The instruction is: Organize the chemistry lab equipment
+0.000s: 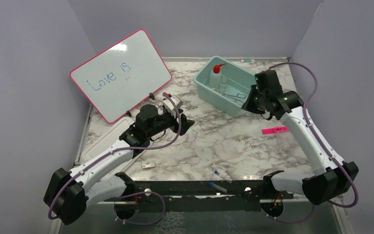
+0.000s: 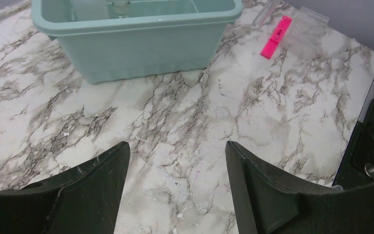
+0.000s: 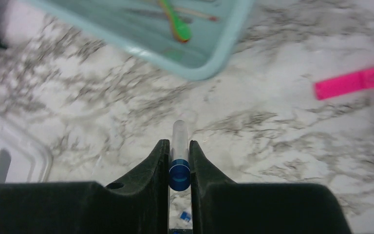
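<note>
My right gripper has the blue-capped clear tube to place. Next, I set it down beside the pink marker's end nearest the teal bin (image 1: 258, 126) (image 3: 283, 101).
My right gripper (image 3: 178, 144) is shut on a clear tube (image 3: 179, 130) with a blue cap. It holds the tube above the marble, just short of the teal bin's (image 3: 195, 73) near corner. In the top view this gripper (image 1: 251, 101) is at the bin's (image 1: 206, 89) right front edge. The bin holds the clear squeeze bottle with a red nozzle (image 1: 217, 71), a green-handled tool (image 3: 177, 27) and a thin red-tipped stick (image 3: 199, 14). My left gripper (image 2: 177, 151) is open and empty over bare marble, in front of the bin (image 2: 141, 48). It also shows at table centre in the top view (image 1: 187, 125).
The pink-framed whiteboard (image 1: 119, 75) leans at the back left. A pink strip (image 1: 274, 130) lies right of centre. Two blue-capped tubes (image 1: 221, 175) lie near the front edge, and a small flat piece (image 1: 148, 165) lies to their left. A white tray (image 1: 90, 141) sits at the left edge.
</note>
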### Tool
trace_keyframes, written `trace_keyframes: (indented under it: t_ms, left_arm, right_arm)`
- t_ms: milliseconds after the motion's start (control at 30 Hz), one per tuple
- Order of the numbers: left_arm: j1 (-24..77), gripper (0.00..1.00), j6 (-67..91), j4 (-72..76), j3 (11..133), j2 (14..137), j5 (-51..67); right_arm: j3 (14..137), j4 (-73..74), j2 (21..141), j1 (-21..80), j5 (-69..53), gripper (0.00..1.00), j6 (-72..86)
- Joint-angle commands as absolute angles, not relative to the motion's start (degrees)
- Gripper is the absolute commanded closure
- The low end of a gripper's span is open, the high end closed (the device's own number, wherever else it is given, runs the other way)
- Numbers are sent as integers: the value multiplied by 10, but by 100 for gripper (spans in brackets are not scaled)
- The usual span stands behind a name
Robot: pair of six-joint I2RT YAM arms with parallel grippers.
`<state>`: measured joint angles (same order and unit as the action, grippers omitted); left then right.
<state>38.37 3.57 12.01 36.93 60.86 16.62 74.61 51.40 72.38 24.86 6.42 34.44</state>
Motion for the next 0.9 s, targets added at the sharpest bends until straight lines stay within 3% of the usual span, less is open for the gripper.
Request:
trace_keyframes:
  t_ms: [0,167,300,867]
  left_arm:
    - [384,25,80,115,349,566,122]
    - [384,25,82,93,340,541,94]
    - [384,25,80,81,336,535,83]
    - [384,25,47,63,349,566,88]
  right_arm:
    - [719,570,712,113,118,92,340]
    - [714,560,736,-45,112,92,325]
    - [707,558,760,-116,146,92,329]
    - [595,487,798,-139,224,93,380]
